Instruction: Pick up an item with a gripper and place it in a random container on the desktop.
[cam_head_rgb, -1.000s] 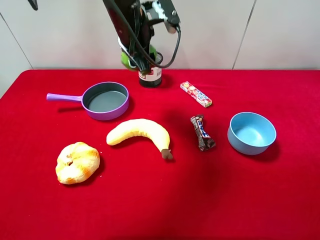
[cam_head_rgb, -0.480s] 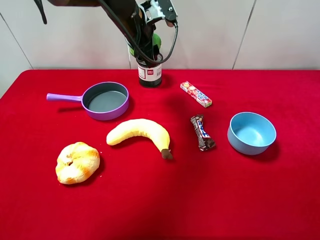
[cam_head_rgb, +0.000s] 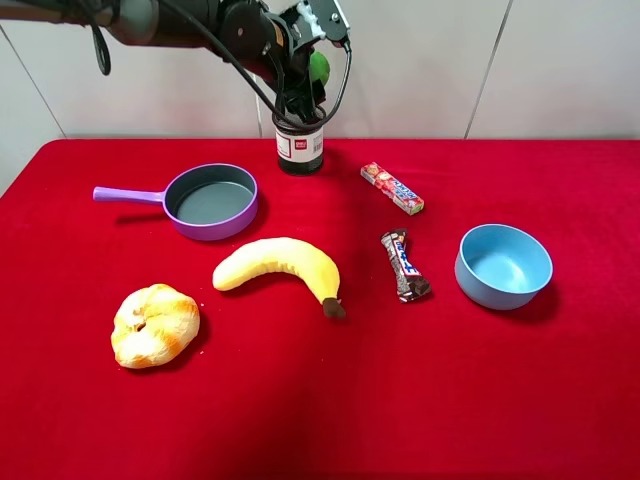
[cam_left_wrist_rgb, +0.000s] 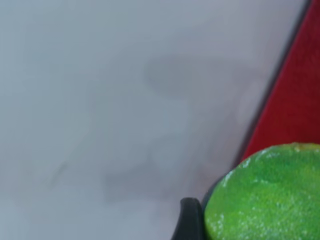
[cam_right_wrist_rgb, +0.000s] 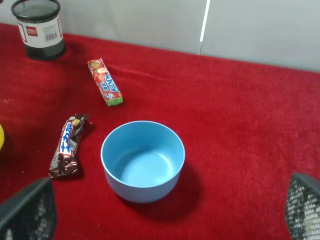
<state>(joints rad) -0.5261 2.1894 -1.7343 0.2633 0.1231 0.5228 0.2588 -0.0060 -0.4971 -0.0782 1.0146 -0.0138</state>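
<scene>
The robot's left gripper needs to release the green lime, now in the air above the cup, inside the black wire-mesh cup (cam_head_rgb: 298, 130) next to the white wall.
My left gripper (cam_head_rgb: 308, 72) is shut on the green lime (cam_head_rgb: 319, 67) and holds it in the air just above the black wire-mesh cup (cam_head_rgb: 300, 147) at the back of the red desktop (cam_head_rgb: 500, 400). In the left wrist view the lime (cam_left_wrist_rgb: 265, 195) fills the corner against a black finger (cam_left_wrist_rgb: 190, 222), with the wall behind. My right gripper (cam_right_wrist_rgb: 165, 202) is open and empty, hovering in front of the light-blue bowl (cam_right_wrist_rgb: 142, 160). The cup also shows in the right wrist view (cam_right_wrist_rgb: 39, 29).
A purple-handled pan (cam_head_rgb: 210, 201), a banana (cam_head_rgb: 280, 267) and a croissant (cam_head_rgb: 154, 325) lie left and centre. A red candy pack (cam_head_rgb: 392, 188), a chocolate bar (cam_head_rgb: 404, 265) and the blue bowl (cam_head_rgb: 503, 265) lie to the right. The white wall is close behind the cup.
My left gripper has carried the lime to the right and toward the back, at about the same height, to above the cup's rim. The right arm has not moved.
</scene>
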